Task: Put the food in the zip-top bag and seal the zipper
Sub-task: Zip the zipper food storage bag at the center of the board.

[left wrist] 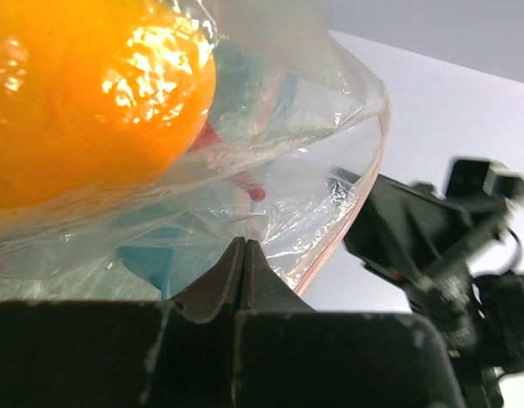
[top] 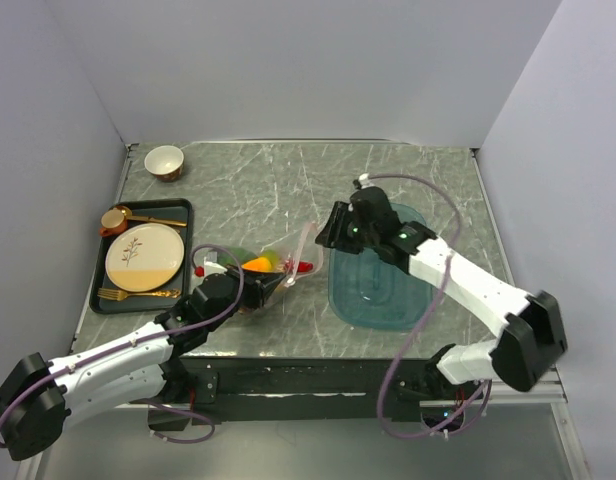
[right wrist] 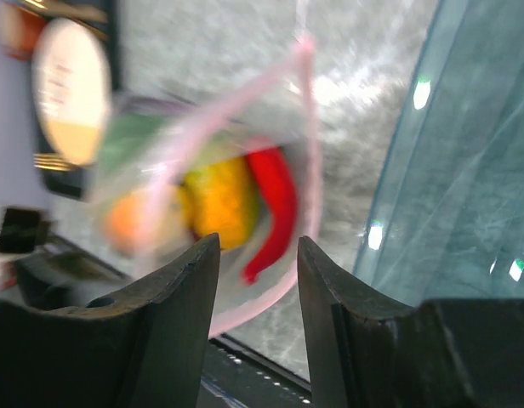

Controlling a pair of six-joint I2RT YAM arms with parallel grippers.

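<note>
I will close my right gripper on the near end [top: 290, 283] of the zip-top bag's pinkish zipper, next to my left gripper, where the two edges of the zipper meet.
The clear zip-top bag [top: 278, 258] lies mid-table with its pinkish zipper strip [top: 306, 245] open toward the right. Inside show a round orange fruit [top: 258, 264], a green piece [top: 238, 255] and a red chili [top: 303, 267]. My left gripper [top: 250, 290] is shut on the bag's plastic at its near side; in the left wrist view its jaws [left wrist: 245, 245] pinch the film below the orange [left wrist: 83, 93]. My right gripper [top: 324, 234] is open, just right of the mouth. In the right wrist view it [right wrist: 258, 242] frames the chili [right wrist: 275, 204], a yellow mango [right wrist: 219, 200] and the zipper [right wrist: 304, 110].
A teal translucent tray [top: 378, 285] lies under the right arm, right of the bag. A black tray [top: 103, 300] at the left holds a cream plate [top: 145, 257], gold cutlery and a small cup [top: 113, 220]. A small bowl [top: 164, 160] stands at the back left.
</note>
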